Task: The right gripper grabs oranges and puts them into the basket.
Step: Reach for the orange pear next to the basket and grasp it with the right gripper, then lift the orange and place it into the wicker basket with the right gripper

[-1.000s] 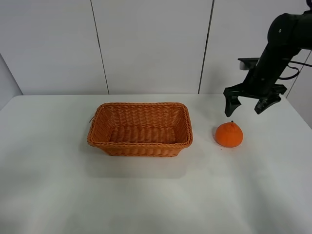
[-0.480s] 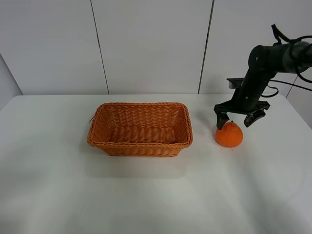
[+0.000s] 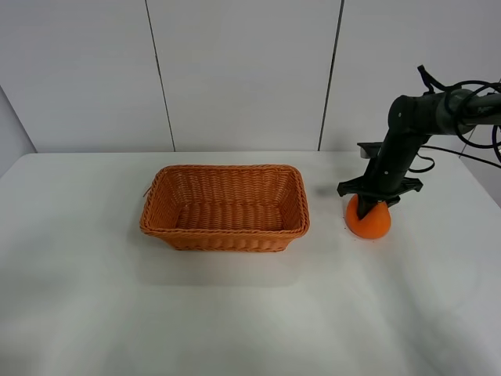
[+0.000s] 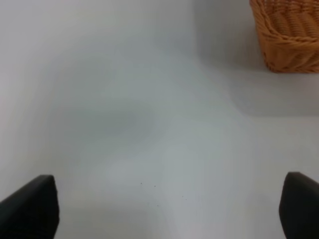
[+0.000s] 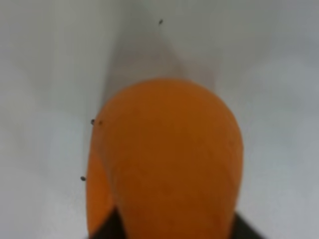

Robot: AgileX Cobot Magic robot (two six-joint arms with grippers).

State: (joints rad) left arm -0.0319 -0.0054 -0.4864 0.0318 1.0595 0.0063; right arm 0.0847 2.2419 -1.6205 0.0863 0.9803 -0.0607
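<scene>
Next, my right gripper sets the orange around the middle of the wicker basket's woven bottom (image 3: pixel 239 207). The orange still rests on the white table.
The orange (image 3: pixel 368 226) rests on the white table, right of the wicker basket (image 3: pixel 224 231). My right gripper (image 3: pixel 371 207) has come down over the orange and its jaws press in on both sides of the fruit. In the right wrist view the orange (image 5: pixel 164 159) fills the middle, with dark fingertips (image 5: pixel 107 230) against its flanks. The basket holds nothing. My left gripper (image 4: pixel 167 209) is open and empty over bare table, out of the exterior view; a corner of the basket (image 4: pixel 289 35) shows in its wrist view.
The white table (image 3: pixel 235 313) stretches wide in front of the basket and orange. A white panelled wall (image 3: pixel 235 70) stands behind. The right arm's cables (image 3: pixel 470 86) loop at the far right.
The right gripper came down and to the left from above the orange, settled over it, and its spread fingers drew in onto the fruit. The orange and basket have not moved.
</scene>
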